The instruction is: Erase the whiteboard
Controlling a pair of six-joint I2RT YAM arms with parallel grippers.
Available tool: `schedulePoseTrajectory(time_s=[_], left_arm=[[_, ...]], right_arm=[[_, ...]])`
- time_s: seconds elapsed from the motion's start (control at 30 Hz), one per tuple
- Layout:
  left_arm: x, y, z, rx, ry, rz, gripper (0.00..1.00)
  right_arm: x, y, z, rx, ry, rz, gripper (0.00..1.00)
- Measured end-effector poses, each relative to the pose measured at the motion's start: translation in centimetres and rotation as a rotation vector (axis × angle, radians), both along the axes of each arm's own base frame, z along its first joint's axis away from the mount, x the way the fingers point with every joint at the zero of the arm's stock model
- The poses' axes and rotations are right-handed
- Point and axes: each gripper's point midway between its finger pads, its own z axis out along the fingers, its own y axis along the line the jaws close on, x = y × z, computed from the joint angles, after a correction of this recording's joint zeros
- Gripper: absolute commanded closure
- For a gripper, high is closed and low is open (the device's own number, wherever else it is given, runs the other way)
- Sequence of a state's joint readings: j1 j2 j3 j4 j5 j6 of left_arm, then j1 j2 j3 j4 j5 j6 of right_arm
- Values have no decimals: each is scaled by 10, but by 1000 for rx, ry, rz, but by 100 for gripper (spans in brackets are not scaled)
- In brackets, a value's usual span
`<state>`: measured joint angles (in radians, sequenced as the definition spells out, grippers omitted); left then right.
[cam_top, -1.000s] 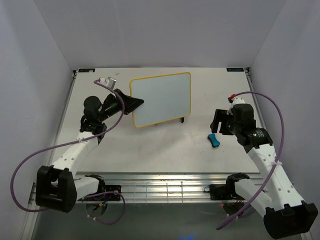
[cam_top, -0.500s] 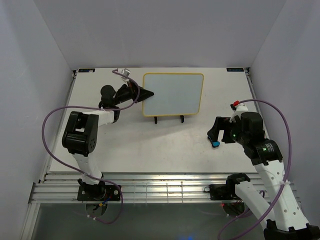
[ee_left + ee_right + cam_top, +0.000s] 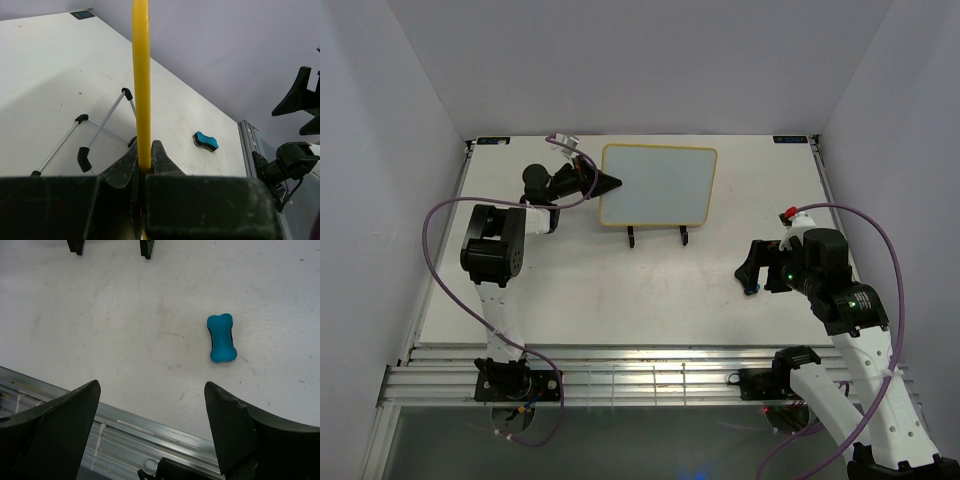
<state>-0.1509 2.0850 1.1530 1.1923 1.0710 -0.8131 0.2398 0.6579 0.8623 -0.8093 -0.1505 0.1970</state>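
Next, my left gripper releases the whiteboard with its lower edge resting on the front black feet of the stand (image 3: 655, 235).
The whiteboard (image 3: 660, 186), white with a thin yellow frame and no writing showing, stands at the back middle of the table over the grey wire stand (image 3: 632, 238) with black corners. My left gripper (image 3: 612, 183) is shut on its left edge; in the left wrist view the yellow frame (image 3: 141, 75) runs up from between my shut jaws (image 3: 145, 161). The blue bone-shaped eraser (image 3: 221, 338) lies on the table at the right, also in the left wrist view (image 3: 205, 141). My right gripper (image 3: 151, 387) is open and empty above the table, near the eraser; in the top view (image 3: 752, 272) it mostly hides it.
The stand's wire legs with black feet (image 3: 82, 157) sit just in front of the board. The metal rail (image 3: 150, 425) of the table's front edge runs below my right gripper. White walls close in the back and sides.
My left arm has swung the board from a tilted pose to square over the stand at the back. My right arm has moved nearer the front edge, over the eraser.
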Motion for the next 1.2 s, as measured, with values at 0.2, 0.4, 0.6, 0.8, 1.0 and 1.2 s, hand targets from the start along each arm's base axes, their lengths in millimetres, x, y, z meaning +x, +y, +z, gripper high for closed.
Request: schedulePoseTrajectory(time_s=[0.2, 0.4, 0.6, 0.8, 1.0, 1.2], left_arm=[[11, 3, -14, 7, -3, -32, 100], [15, 4, -37, -9, 67, -68, 100], [21, 10, -57, -37, 173, -46, 100], [23, 10, -61, -41, 177, -45, 100], [24, 10, -66, -40, 183, -43, 100], [22, 12, -70, -36, 173, -38, 98]], right_arm=[[-1, 1, -1, -2, 2, 11, 10], [0, 1, -1, -10, 4, 24, 10], [2, 4, 2, -8, 2, 37, 10], [1, 6, 2, -6, 3, 57, 10], [1, 8, 8, 1, -13, 73, 10], [0, 10, 11, 9, -26, 82, 10]])
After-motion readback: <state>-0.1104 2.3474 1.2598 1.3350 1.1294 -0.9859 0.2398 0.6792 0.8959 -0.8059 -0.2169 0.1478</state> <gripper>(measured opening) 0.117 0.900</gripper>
